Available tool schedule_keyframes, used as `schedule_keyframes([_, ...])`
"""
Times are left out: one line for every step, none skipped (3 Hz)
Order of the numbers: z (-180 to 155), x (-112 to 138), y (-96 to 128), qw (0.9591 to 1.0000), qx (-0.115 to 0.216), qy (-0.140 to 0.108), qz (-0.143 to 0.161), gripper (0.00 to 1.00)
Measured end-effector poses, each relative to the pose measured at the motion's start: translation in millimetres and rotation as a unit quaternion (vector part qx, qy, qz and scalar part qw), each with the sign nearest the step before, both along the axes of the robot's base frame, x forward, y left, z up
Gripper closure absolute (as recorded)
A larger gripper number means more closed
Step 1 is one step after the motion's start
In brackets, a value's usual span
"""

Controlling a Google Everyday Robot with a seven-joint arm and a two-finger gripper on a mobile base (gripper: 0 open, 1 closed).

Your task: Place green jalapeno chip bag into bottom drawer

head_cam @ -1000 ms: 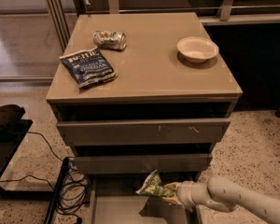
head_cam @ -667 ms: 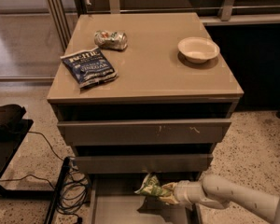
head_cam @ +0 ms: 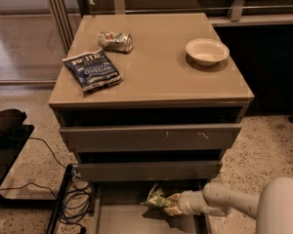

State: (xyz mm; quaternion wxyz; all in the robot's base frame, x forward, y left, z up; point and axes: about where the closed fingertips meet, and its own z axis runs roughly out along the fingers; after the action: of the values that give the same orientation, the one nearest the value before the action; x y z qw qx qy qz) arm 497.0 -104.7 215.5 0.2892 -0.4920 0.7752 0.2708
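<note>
My gripper is to release the green jalapeno chip bag on the middle of the bottom drawer's grey bottom (head_cam: 156, 209). The bag is still held several centimetres too high, so my gripper needs to lower it first.
The green jalapeno chip bag (head_cam: 155, 199) is a small crinkled green bag held just above the floor of the bottom drawer (head_cam: 122, 218), which is pulled out at the foot of the cabinet. My gripper (head_cam: 172, 204) reaches in from the right on a white arm and is shut on the bag's right end. The bag casts a shadow on the grey drawer floor below it.
On the cabinet top (head_cam: 156, 67) lie a dark blue chip bag (head_cam: 92, 70), a crushed silvery can (head_cam: 115, 41) and a white bowl (head_cam: 207, 50). The scratched-front drawer (head_cam: 151, 138) and plain-front drawer (head_cam: 149, 171) are above. Cables (head_cam: 75, 199) and a black stand (head_cam: 7, 140) sit left.
The arm and the bag have moved slightly to the left and a little lower over the bottom drawer. The view has not shifted.
</note>
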Motion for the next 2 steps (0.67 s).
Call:
schedule_keyframes([-21.7,-1.4,0.4,0.9999,-0.001,0.008,-0.007,1.00])
schedule_keyframes([-42.7,-4.9,6.7,0.9999,0.009,0.007,-0.005,1.00])
